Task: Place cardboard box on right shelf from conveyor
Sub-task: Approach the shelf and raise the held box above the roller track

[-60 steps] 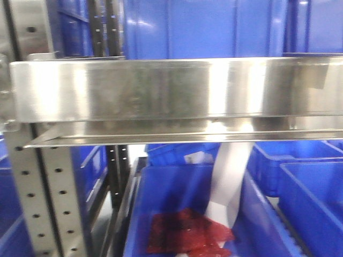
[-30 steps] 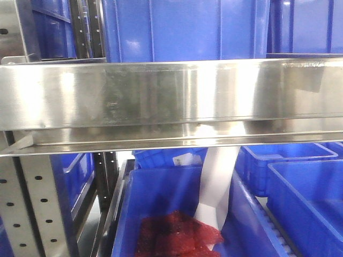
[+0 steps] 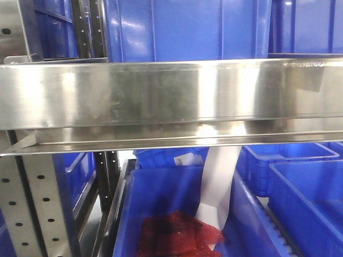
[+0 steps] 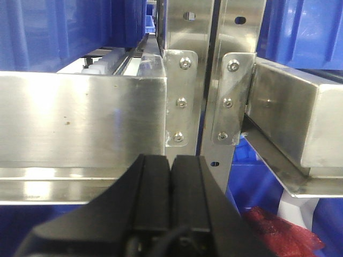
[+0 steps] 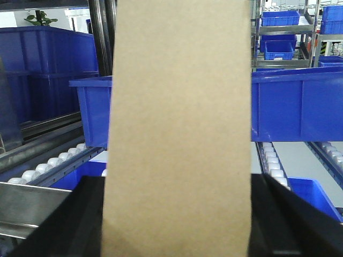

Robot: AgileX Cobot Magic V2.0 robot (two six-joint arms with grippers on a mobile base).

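Next, I let go of the cardboard box with my right gripper just behind the shelf's steel front edge [image 3: 219, 47], against the big blue bin.
The tan cardboard box [image 5: 179, 123] stands upright and fills the middle of the right wrist view. My right gripper [image 5: 177, 219] is shut on it, with a black finger [image 5: 80, 219] pressed to each side of its lower part. The right shelf [image 3: 171, 93] shows its broad shiny steel front lip right across the front view, and again to the right of the uprights in the left wrist view [image 4: 289, 118]. My left gripper [image 4: 170, 182] is shut on nothing, in front of the perforated uprights [image 4: 187, 64]. The conveyor is out of view.
Blue bins [image 3: 187, 29] sit on the shelf above the lip. Below it, a blue bin [image 3: 161, 203] holds a red mesh bundle [image 3: 177, 235] and a white strip [image 3: 220, 182]. Beyond the box are a blue bin [image 5: 289, 107] and white roller tracks [image 5: 48, 163].
The front view has slid rightward: the shelf lip's left end and the upright moved toward the left edge of the picture. Over the last half second it has hardly shifted.
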